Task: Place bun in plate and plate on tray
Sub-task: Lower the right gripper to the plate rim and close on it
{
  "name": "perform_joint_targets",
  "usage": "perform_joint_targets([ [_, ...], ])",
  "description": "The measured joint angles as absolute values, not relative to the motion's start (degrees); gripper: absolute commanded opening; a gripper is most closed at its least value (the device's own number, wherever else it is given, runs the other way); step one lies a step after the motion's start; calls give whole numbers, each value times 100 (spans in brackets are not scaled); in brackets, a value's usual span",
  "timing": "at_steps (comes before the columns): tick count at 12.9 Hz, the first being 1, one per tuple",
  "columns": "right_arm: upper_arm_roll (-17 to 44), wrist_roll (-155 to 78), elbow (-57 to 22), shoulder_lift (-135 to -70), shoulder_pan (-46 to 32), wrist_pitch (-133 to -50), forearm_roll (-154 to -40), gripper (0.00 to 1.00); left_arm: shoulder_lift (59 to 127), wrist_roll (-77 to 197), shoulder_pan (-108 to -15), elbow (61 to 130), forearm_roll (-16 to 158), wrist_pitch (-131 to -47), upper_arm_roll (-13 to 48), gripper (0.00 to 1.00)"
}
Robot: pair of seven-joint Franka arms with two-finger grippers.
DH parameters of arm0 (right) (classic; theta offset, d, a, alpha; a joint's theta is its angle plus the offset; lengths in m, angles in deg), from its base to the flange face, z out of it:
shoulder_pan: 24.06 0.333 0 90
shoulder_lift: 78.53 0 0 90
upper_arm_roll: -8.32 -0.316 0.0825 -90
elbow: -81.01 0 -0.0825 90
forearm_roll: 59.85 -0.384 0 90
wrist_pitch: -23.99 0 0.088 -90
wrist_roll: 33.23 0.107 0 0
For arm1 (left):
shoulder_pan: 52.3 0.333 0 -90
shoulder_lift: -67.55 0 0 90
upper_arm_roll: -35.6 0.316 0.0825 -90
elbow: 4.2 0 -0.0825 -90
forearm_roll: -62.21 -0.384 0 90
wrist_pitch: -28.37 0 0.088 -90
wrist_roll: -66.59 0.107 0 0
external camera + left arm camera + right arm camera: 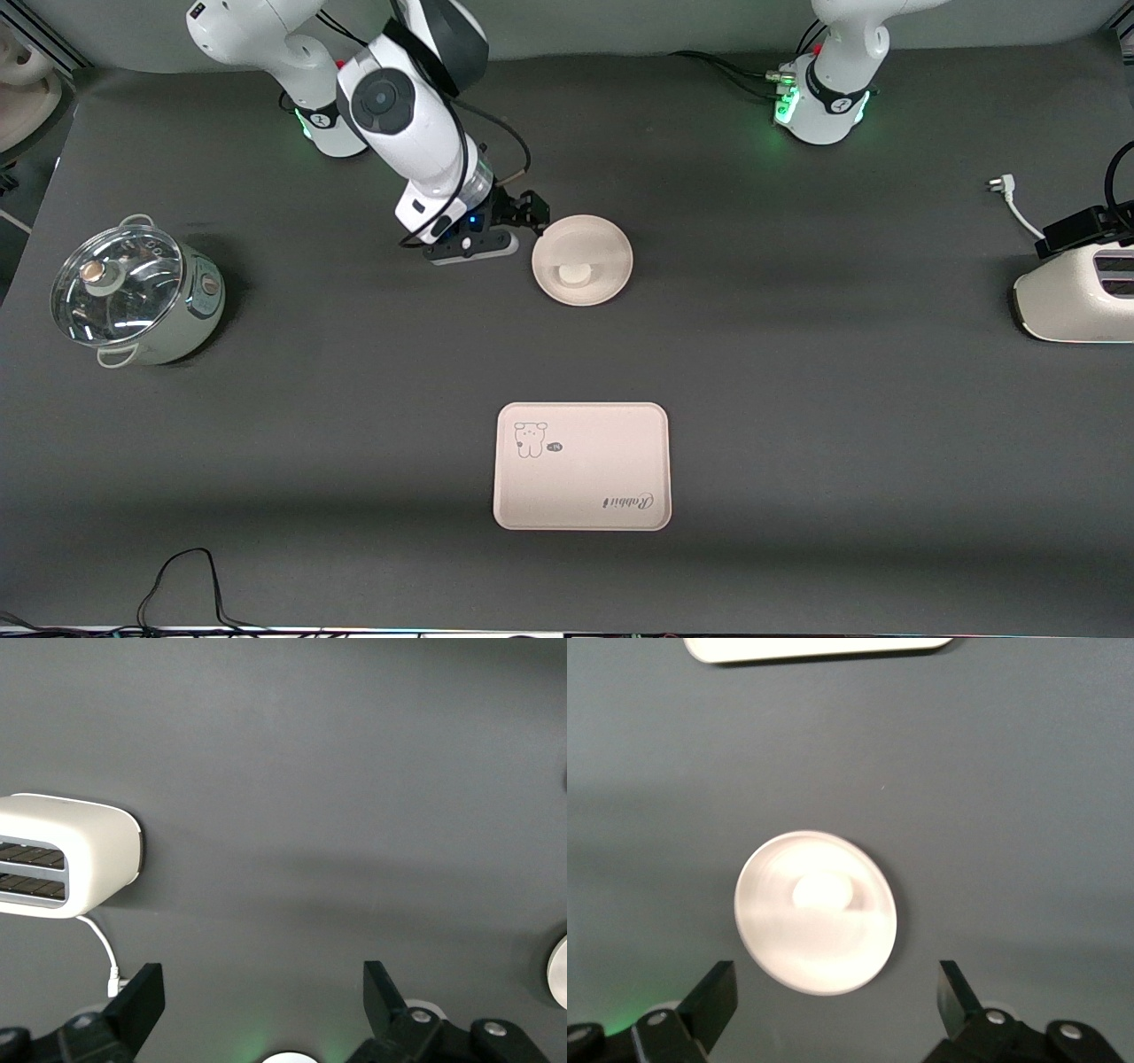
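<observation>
The bun already sits in the plate, so the robot's right gripper will close on the plate's rim (534, 253) (895, 935) on the side facing the pot.
The cream plate (602, 244) lies on the dark table, and the small off-white bun (574, 273) sits in it near the rim that faces the camera. The rabbit tray (581, 465) lies nearer to the camera than the plate, with nothing on it. My right gripper (530, 211) hangs open and empty well above the plate, on the side toward the right arm's end of the table. In the right wrist view the plate (788, 948) and bun (822, 891) lie ahead of the open gripper (835, 1001); the tray's edge (815, 647) shows too. My left gripper (263, 1001) is open and empty, and waits high up.
A pot with a glass lid (133, 297) stands at the right arm's end of the table. A white toaster (1076, 297) with its plug cable (1010, 199) stands at the left arm's end, and also shows in the left wrist view (62, 855). A black cable (186, 576) lies at the near edge.
</observation>
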State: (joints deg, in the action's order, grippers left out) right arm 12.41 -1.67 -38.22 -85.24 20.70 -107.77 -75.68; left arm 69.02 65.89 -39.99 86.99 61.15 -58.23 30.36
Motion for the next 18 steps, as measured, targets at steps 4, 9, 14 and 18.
perform_joint_targets([
  [4,1219,-166,-4605,-8898,2339,-12202,-7568,100,6926,6596,-3998,8720,6115,-5852,3038,100],
  [9,1205,-33,-4807,-9783,2656,-13645,-7599,100,6928,6599,-3996,8774,6115,-5922,3048,100],
  [14,1194,-30,-4808,-10240,2683,-14009,-7604,100,6928,6601,-3965,8829,6115,-6000,3057,100],
  [18,1180,-16,-4933,-10262,2742,-14009,-7606,100,6956,6602,-3959,8840,6115,-6074,3059,100],
])
